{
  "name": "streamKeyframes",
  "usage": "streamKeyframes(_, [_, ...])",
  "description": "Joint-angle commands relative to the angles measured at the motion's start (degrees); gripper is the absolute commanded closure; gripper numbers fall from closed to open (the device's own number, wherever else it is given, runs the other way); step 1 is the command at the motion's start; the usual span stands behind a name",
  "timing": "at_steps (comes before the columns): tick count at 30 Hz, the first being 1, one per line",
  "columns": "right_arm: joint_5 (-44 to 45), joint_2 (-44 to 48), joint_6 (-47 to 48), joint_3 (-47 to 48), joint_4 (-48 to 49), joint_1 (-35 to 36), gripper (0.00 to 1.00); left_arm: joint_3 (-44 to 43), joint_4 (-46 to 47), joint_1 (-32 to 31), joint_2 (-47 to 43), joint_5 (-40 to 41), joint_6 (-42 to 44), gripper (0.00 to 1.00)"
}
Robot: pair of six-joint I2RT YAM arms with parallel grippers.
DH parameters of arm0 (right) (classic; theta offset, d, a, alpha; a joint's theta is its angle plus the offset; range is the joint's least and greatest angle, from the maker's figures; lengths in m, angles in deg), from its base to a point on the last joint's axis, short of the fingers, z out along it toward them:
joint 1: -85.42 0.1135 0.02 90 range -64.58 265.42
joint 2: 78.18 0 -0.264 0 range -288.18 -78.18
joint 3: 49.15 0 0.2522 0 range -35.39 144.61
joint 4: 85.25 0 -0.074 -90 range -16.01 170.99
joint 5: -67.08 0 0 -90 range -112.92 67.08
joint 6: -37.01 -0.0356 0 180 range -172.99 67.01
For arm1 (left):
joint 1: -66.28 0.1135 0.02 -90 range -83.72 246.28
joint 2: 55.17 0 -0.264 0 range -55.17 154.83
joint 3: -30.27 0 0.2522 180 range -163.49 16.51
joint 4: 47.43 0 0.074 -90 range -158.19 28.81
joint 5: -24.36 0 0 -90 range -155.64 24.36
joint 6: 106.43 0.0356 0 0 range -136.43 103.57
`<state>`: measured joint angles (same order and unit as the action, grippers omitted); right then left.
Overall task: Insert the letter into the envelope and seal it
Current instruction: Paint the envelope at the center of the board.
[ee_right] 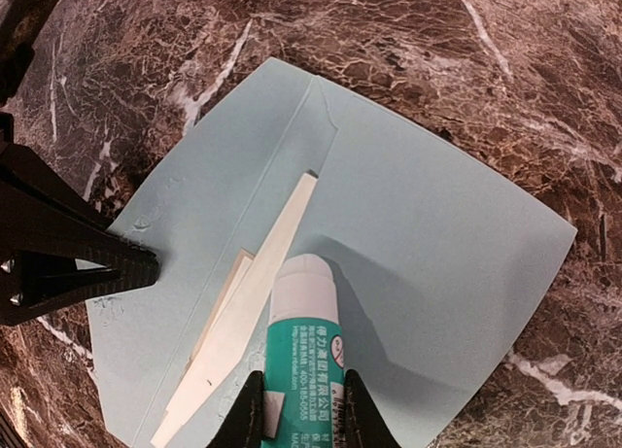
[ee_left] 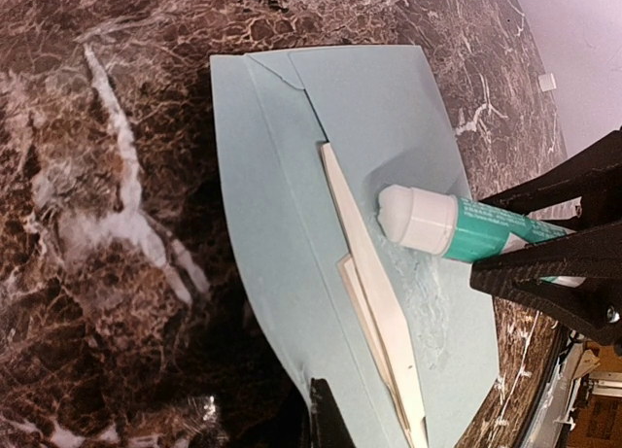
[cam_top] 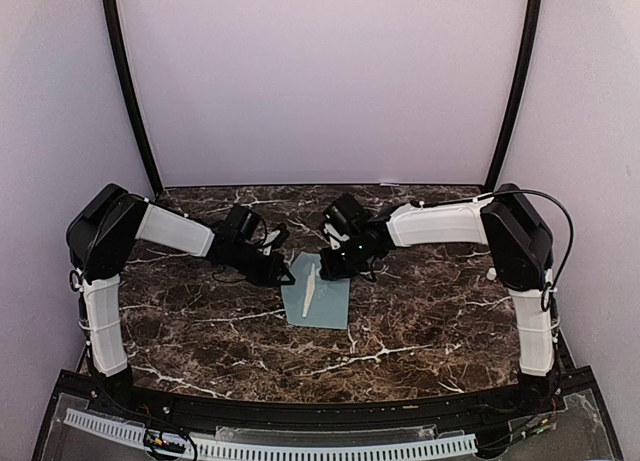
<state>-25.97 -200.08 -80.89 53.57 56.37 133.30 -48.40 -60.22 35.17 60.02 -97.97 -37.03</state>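
My right gripper needs to release the glue stick on the bare marble (cam_top: 366, 331) beside the envelope's near corner. Its white tip now touches the envelope beside the strip.
The pale teal envelope (cam_top: 318, 301) lies flat on the marble table; it also shows in the left wrist view (ee_left: 292, 205) and the right wrist view (ee_right: 428, 224). A cream-white pointed strip (ee_right: 243, 312) lies flat along its middle, with a second cream layer beside it. My right gripper (ee_right: 301, 409) is shut on a teal-and-white glue stick (ee_right: 306, 331), whose white tip (ee_left: 408, 215) touches the envelope beside the strip. A wet glue smear (ee_left: 432, 297) shows there. My left gripper (ee_left: 326, 414) is shut, its fingertips pinching the envelope's raised left edge (ee_right: 146, 263).
The dark marble table (cam_top: 430, 311) spreads around the envelope. Grey walls and two black curved poles (cam_top: 130, 101) close off the back. A white perforated rail (cam_top: 300, 446) runs along the near edge between the arm bases.
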Motion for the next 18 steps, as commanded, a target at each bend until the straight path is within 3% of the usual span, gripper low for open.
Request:
streamKeyframes(1, [-2.03,2.33,0.13,-2.22,-0.96,-1.12,1.0,-0.66,-2.99,-0.44,0.46,-0.97,0.58,1.0])
streamKeyframes(12, [-15.56,22.79,-3.04,-15.58,11.89,-2.27,1.0,-0.88,-3.7,-0.44,-1.16,-0.28,0.99,1.0])
streamKeyframes(18, [-12.34,35.15,-5.66,-30.44,22.2,-2.66,1.0,2.6,-2.1,-0.48,-6.0,-0.58,-1.43,1.0])
